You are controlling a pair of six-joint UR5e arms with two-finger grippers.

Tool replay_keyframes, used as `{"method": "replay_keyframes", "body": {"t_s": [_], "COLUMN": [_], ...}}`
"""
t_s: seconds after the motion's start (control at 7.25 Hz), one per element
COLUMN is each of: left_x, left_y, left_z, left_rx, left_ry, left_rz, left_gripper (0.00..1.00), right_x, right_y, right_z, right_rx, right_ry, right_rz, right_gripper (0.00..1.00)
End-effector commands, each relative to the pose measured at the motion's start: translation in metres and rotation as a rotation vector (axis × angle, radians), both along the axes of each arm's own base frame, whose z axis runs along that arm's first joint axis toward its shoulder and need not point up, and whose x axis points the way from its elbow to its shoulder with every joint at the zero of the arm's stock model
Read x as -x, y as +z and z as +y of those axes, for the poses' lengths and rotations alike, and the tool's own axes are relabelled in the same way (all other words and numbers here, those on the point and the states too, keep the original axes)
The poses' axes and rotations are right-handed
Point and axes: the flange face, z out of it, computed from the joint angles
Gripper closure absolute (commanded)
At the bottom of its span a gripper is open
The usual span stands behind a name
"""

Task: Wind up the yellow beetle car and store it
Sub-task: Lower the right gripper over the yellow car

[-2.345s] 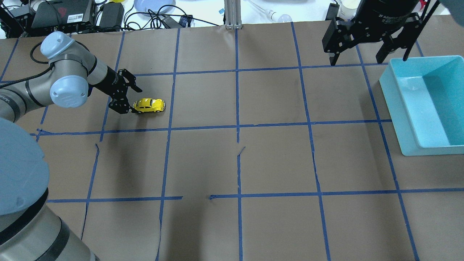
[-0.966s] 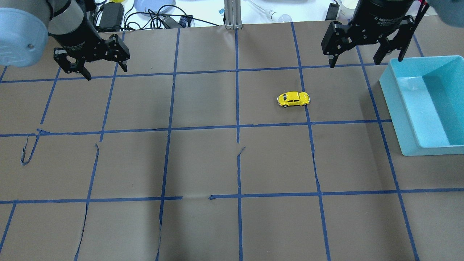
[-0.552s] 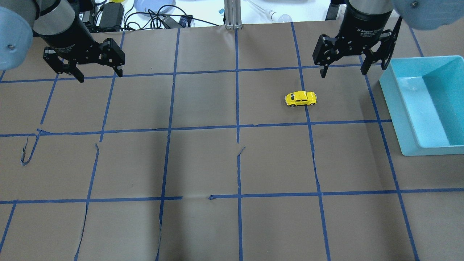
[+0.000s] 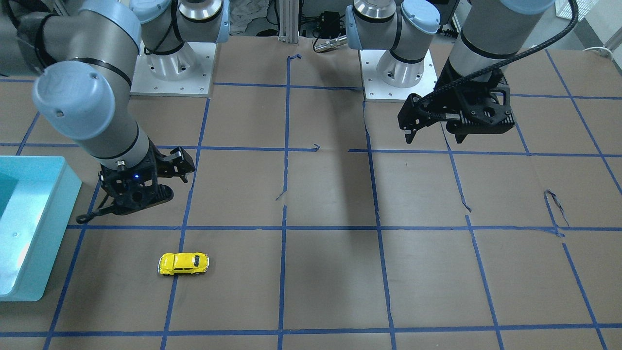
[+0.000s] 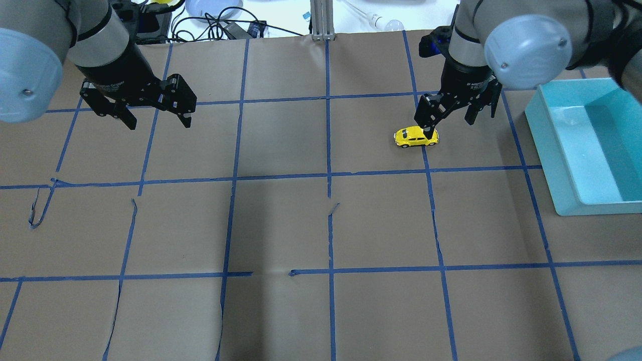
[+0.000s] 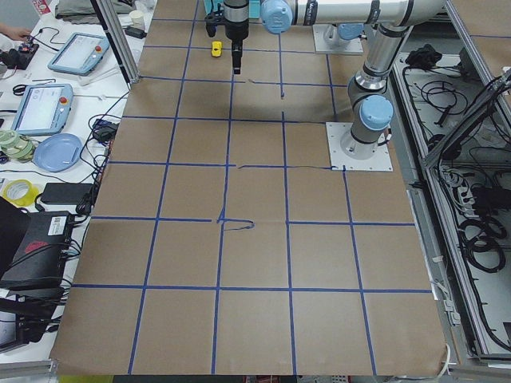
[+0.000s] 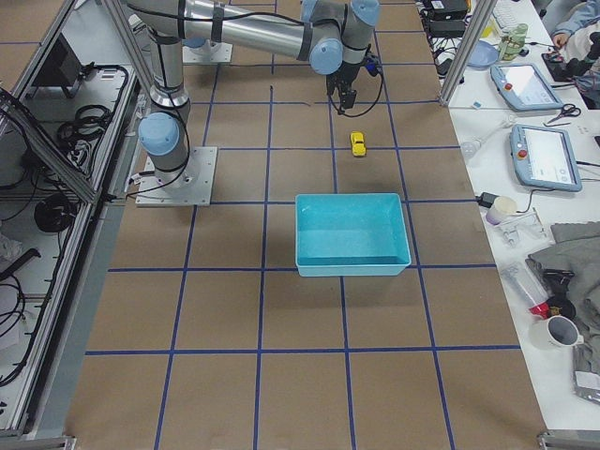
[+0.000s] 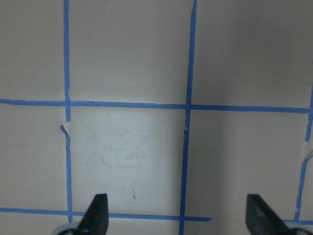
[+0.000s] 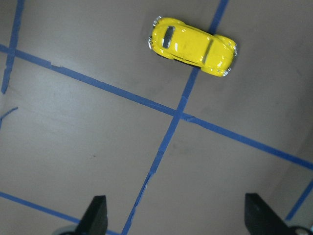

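Note:
I should next move my right gripper to the yellow beetle car and close it around the car's middle point(image 4: 183, 263) point(image 9: 188, 44), just in front of its rear window.
The yellow beetle car point(image 5: 416, 137) stands on its wheels on the brown paper, across a blue tape line right of centre. It also shows in the front view point(image 4: 183, 263) and the right wrist view point(image 9: 191, 46). My right gripper point(image 5: 448, 119) is open and empty, raised just behind the car. In its wrist view the car lies beyond its fingertips point(image 9: 96, 214), not between them. My left gripper point(image 5: 159, 120) is open and empty over bare paper at the far left, its fingertips point(image 8: 98, 210) wide apart. A teal bin point(image 5: 551, 150) sits empty at the right edge.
Blue tape lines grid the brown paper table point(image 5: 281, 225), which has small tears point(image 5: 333, 208) near the centre. Cables, power bricks and a blue plate point(image 5: 213, 9) lie beyond the far edge. Both arm bases point(image 4: 170, 68) stand at the robot side.
The car rolled from beside my left gripper across to right of centre and stopped. My left gripper lifted away, open. My right gripper moved down and left to just behind the car.

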Motion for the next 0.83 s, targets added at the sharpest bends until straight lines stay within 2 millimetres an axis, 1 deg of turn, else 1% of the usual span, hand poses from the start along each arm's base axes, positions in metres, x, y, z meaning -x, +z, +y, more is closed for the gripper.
{"method": "replay_keyframes", "body": {"t_s": [0.0,0.28,0.41,0.55,0.69], "left_x": [0.002,0.000,-0.001,0.000,0.003], "left_y": [-0.001,-0.006,-0.006,-0.008,-0.014], "left_z": [0.007,0.015,0.015,0.015,0.018], "left_rx": [-0.006,-0.015,-0.016,-0.021,-0.030], "left_ry": [-0.010,-0.008,-0.004,-0.005,-0.010], "left_rz": [0.004,-0.001,-0.003,0.000,0.010], "left_gripper": [0.00,0.00,0.00,0.00,0.00], "right_x": [-0.006,-0.006,-0.006,-0.006,-0.006], "right_y": [-0.049,-0.074,-0.082,-0.098,-0.108], "right_z": [0.003,-0.004,-0.017,-0.027,-0.032], "right_rx": [0.085,0.063,0.122,0.143,0.130], "right_ry": [0.359,0.661,0.822,0.977,1.086], "right_rz": [-0.073,-0.100,-0.091,-0.086,-0.096], "right_gripper": [0.00,0.00,0.00,0.00,0.00]}}
